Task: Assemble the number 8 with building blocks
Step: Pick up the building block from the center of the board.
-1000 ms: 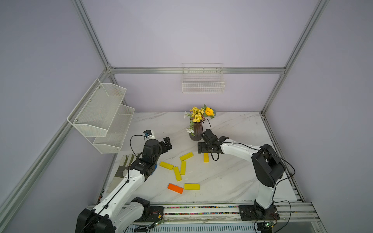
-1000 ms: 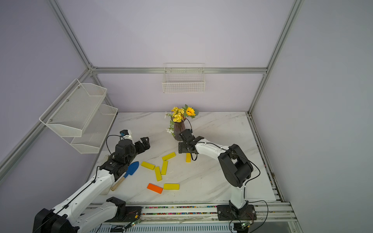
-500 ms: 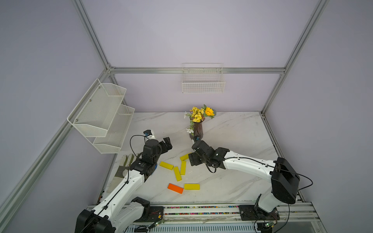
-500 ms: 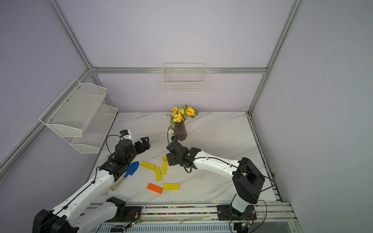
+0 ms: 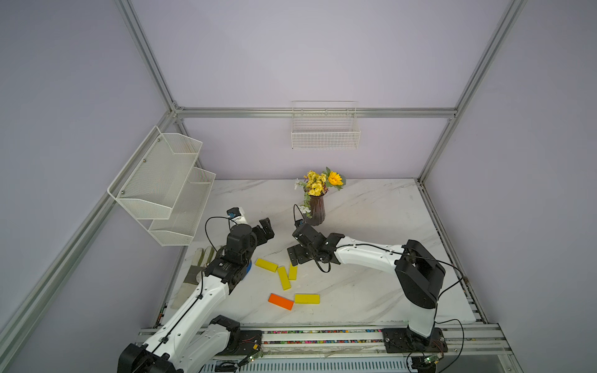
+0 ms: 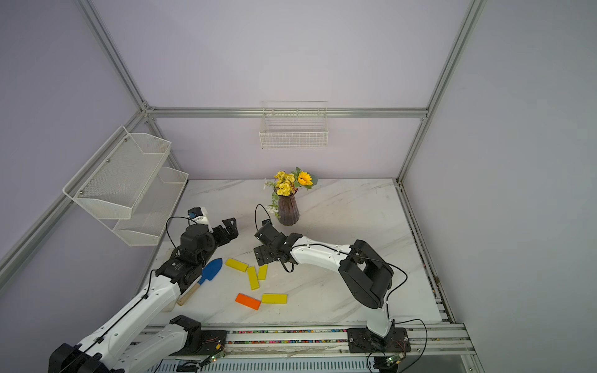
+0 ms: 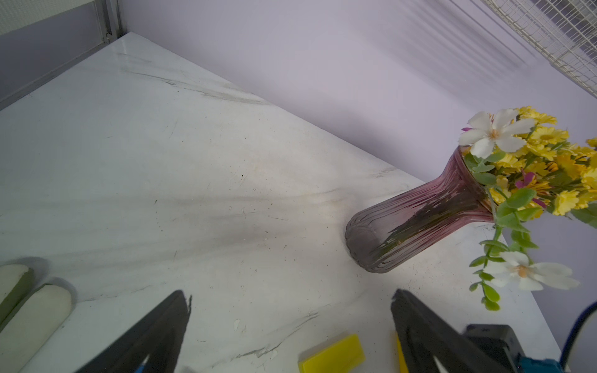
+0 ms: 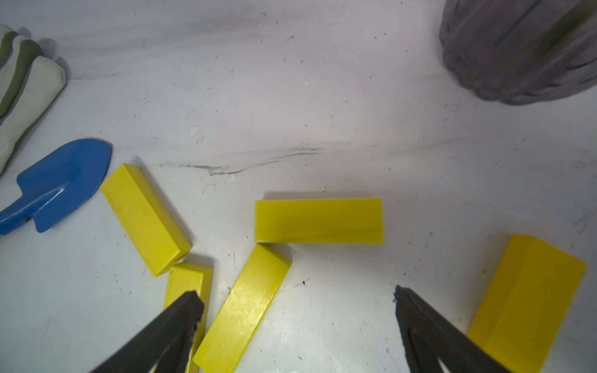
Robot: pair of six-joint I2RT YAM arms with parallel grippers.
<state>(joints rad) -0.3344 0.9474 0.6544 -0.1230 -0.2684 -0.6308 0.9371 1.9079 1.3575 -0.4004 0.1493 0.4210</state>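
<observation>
The robot's right gripper should next grab the middle of the yellow block [image 5: 308, 298] that lies next to the orange block, near the front edge of the table.
Loose building blocks lie scattered on the marble table [image 5: 371, 290], and no number 8 shows among them. In both top views three yellow blocks [image 5: 284, 277] [image 6: 253, 277] cluster mid-table. An orange block [image 5: 281, 301] [image 6: 247, 301] lies end to end with another yellow block [image 5: 307, 298] nearer the front. My right gripper [image 5: 298, 253] [image 6: 263, 255] hovers open over the cluster's far end. In the right wrist view the right gripper [image 8: 295, 300] has several yellow blocks [image 8: 318, 220] around its fingers and grips none. My left gripper [image 5: 266, 227] [image 7: 289, 297] stands open and empty, left of the vase.
A purple vase of flowers [image 5: 315, 210] [image 7: 413, 219] stands just behind the right gripper. A blue trowel [image 6: 210, 269] [image 8: 61, 184] and a glove [image 5: 202, 258] [image 8: 19, 80] lie at the left by my left arm. Wire shelves [image 5: 168, 184] hang on the left wall.
My right arm swung from beside the vase leftward and forward over the yellow cluster, now covering two blocks in the top views. The left arm has moved slightly to the left.
</observation>
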